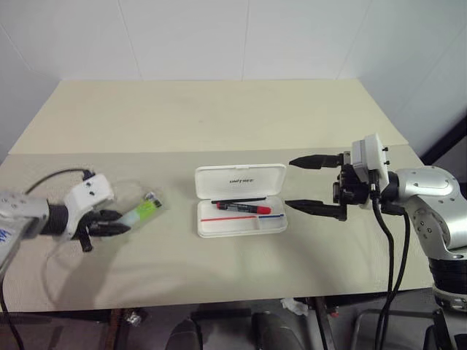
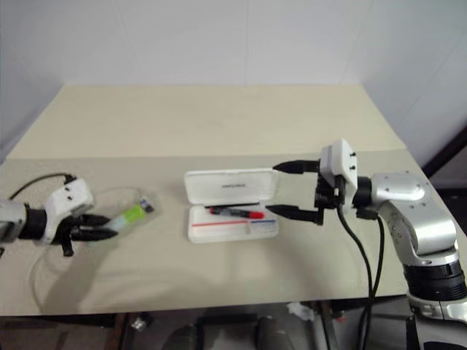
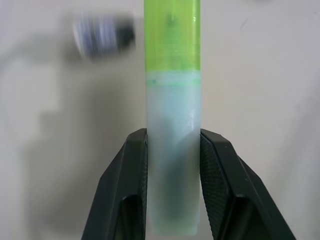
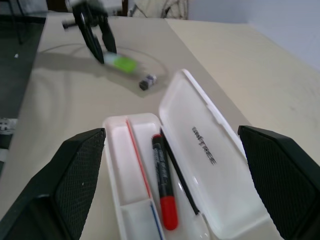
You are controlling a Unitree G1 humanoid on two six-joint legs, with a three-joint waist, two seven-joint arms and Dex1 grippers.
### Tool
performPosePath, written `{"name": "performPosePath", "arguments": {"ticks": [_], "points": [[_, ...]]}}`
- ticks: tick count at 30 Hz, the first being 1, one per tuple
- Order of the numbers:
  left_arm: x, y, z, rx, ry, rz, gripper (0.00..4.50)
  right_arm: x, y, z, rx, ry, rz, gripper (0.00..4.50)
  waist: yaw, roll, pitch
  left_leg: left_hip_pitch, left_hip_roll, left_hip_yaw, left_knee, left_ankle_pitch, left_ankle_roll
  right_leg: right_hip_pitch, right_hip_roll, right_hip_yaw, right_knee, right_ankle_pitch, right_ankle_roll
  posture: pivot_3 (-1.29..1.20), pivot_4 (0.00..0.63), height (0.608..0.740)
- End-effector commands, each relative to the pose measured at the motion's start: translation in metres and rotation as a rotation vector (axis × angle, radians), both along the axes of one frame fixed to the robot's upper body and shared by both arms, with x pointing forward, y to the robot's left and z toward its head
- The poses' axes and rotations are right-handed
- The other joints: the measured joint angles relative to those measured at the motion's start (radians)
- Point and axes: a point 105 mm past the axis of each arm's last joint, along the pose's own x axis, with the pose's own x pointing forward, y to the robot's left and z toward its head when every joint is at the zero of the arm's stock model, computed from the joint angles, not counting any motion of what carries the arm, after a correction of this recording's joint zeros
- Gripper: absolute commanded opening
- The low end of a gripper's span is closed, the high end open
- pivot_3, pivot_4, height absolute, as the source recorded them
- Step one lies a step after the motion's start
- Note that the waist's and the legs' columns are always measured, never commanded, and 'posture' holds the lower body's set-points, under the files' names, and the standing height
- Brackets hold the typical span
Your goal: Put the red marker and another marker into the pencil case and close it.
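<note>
My left gripper has the pale marker. It will let go of it in the pencil case's front slot (image 1: 233,225), between the red line and near rim.
My left gripper (image 1: 117,223) is shut on another marker (image 1: 142,211), the pale one with a light green end, at the table's left. In the left wrist view both fingers (image 3: 127,170) press the marker's pale body (image 3: 172,125), and its green end sticks out past them. The white pencil case (image 1: 241,177) lies open at the table's middle with its lid tipped back. The red marker (image 1: 244,208) lies inside the tray, beside a thin black stick. My right gripper (image 1: 315,182) stands open just right of the case, holding nothing, its fingers pointing at it.
A small grey-and-black piece (image 1: 152,197) lies on the table just beyond the held marker's green end. A thin loop of shadow from the gripper's cable lies around that spot. The beige table (image 1: 219,117) stretches away behind the case.
</note>
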Motion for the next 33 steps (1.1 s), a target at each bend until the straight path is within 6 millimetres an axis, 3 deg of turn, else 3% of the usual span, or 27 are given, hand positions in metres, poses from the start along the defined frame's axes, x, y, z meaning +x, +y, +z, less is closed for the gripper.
{"name": "performPosePath", "arguments": {"ticks": [1,3,10,20,28,33], "points": [[0.004,-0.018,0.012,0.023,-0.011,-0.094,1.06,-0.002,-0.002,0.008,-0.006,-0.045,-0.001,4.5,0.0,0.0,0.0,0.0,0.0,0.001,0.0,-0.001,0.0,0.0,0.0,0.0,0.0,0.001,0.003,0.0,0.15,0.74],[0.009,-0.033,0.016,0.02,-0.019,-0.141,1.06,-0.002,-0.003,0.006,-0.007,-0.042,-0.008,4.5,0.0,0.0,0.0,0.0,0.0,0.001,0.0,-0.002,0.002,0.0,0.001,0.0,0.001,0.004,0.012,0.0,0.15,0.74],[0.024,-0.091,0.021,0.025,-0.003,-0.287,1.06,-0.006,-0.011,0.002,-0.008,-0.035,-0.062,4.5,0.005,0.0,0.0,-0.002,0.0,-0.001,0.001,-0.004,0.002,-0.001,0.002,0.0,0.002,0.001,0.017,0.0,0.15,0.74],[0.023,-0.144,0.019,0.027,0.049,-0.446,1.06,-0.014,-0.017,-0.001,0.01,-0.034,-0.13,4.5,0.002,0.0,0.0,-0.001,0.0,-0.004,0.004,-0.004,0.002,0.0,0.004,0.001,0.007,0.0,0.018,0.0,0.15,0.74],[0.031,-0.166,0.005,0.042,0.045,-0.48,1.06,-0.019,-0.018,-0.002,0.029,-0.037,-0.169,4.5,0.002,0.0,0.0,0.0,0.0,-0.006,0.006,-0.004,0.002,0.001,0.006,0.003,0.009,0.001,0.018,0.0,0.15,0.74],[0.033,-0.169,0.001,0.065,0.047,-0.49,1.06,-0.021,-0.018,-0.002,0.036,-0.039,-0.19,4.5,0.002,0.0,0.0,0.0,0.0,-0.006,0.006,-0.004,0.002,0.001,0.006,0.003,0.009,0.001,0.018,0.0,0.15,0.74]]}}
